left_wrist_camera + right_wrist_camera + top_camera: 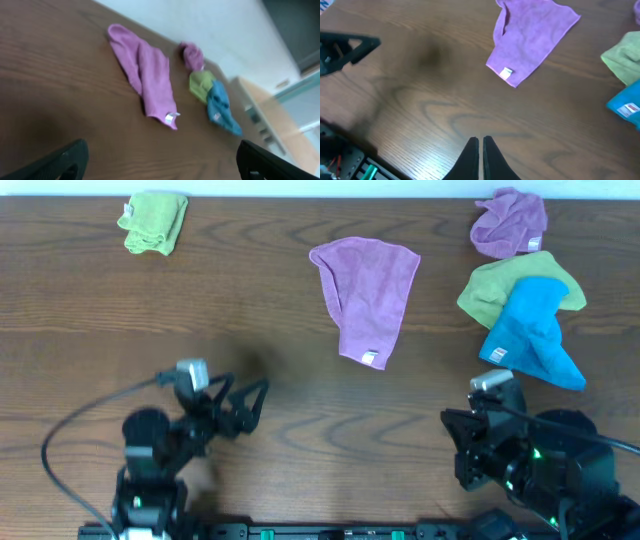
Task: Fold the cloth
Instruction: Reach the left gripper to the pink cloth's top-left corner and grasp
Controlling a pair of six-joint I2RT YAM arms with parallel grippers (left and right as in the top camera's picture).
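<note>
The middle purple cloth's side fold (338, 316) (139, 87), facing the folded green cloth, partway up from the white tag, is next for my left gripper to close on.
A purple cloth (365, 290) lies loosely folded in a rough wedge at the table's middle back, a white tag at its near tip. It also shows in the left wrist view (145, 75) and the right wrist view (532, 35). My left gripper (255, 402) is open and empty at the front left, well short of the cloth; its fingers (160, 165) sit wide apart. My right gripper (480, 141) is shut and empty over bare wood at the front right (458, 430).
A folded green cloth (155, 222) lies at the back left. At the back right lie a crumpled purple cloth (510, 222), a green cloth (495, 285) and a blue cloth (535, 330), piled together. The wooden table (100, 310) runs to the white back edge.
</note>
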